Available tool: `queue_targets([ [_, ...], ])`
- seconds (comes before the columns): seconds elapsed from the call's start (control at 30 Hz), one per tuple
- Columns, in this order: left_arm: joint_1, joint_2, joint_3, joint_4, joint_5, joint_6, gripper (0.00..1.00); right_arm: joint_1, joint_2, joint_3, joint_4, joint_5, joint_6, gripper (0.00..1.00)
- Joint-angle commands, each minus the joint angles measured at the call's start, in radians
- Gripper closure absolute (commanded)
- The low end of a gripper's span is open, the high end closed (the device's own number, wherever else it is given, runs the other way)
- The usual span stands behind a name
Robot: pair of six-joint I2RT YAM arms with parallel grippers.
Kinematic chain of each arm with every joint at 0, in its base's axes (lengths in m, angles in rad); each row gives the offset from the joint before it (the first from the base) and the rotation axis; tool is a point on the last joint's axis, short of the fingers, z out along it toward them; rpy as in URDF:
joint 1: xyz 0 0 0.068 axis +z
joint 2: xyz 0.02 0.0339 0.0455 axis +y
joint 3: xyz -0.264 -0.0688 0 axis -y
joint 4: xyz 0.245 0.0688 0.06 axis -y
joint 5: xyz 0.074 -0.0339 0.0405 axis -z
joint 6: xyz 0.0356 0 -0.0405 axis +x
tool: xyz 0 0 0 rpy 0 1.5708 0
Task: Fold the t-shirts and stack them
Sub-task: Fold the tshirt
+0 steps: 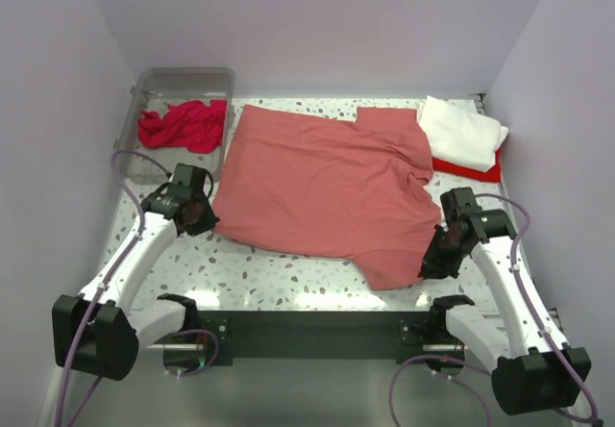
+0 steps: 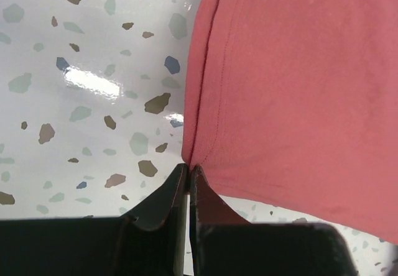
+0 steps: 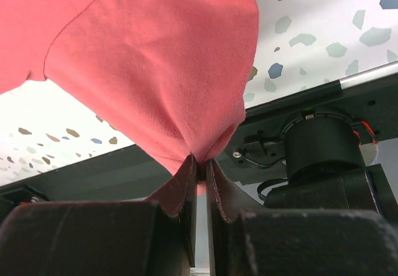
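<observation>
Next, my left gripper lets go of the hem corner of the coral-red t-shirt on the shirt's own cloth [image 1: 232, 159] beside the clear plastic bin.
The large coral-red t-shirt [image 1: 327, 187] lies spread across the middle of the table. My left gripper [image 1: 202, 217] is shut on its left hem corner, seen in the left wrist view [image 2: 188, 165] with the coral-red cloth [image 2: 298, 89] lifted above the table. My right gripper [image 1: 432, 259] is shut on the shirt's near right corner [image 3: 200, 162] and holds that cloth [image 3: 155, 58] lifted above the table edge. A folded white t-shirt [image 1: 463, 131] lies on a bright red t-shirt [image 1: 471, 168] at the back right. A crumpled crimson t-shirt [image 1: 183, 124] lies in the bin.
The clear plastic bin [image 1: 184, 83] stands at the back left. The black mounting bar [image 1: 317, 331] runs along the near edge between the arm bases. Walls close in the left, back and right sides. Speckled table top [image 1: 269, 273] shows in front of the shirt.
</observation>
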Motion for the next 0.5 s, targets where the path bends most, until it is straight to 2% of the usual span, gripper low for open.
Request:
queue_targets([
  [0.0, 0.009, 0.01, 0.055, 0.001, 0.054, -0.007, 1.0, 0.002, 0.032, 0.058, -0.122, -0.001, -0.03, 1.0],
  [0.17, 0.009, 0.143, 0.145, 0.064, 0.068, 0.023, 1.0, 0.0, 0.181, 0.138, -0.004, 0.017, -0.073, 1.0],
  [0.47, 0.032, 0.425, 0.407, 0.147, 0.096, 0.1, 1.0, -0.018, 0.542, 0.386, 0.223, -0.001, -0.134, 1.0],
])
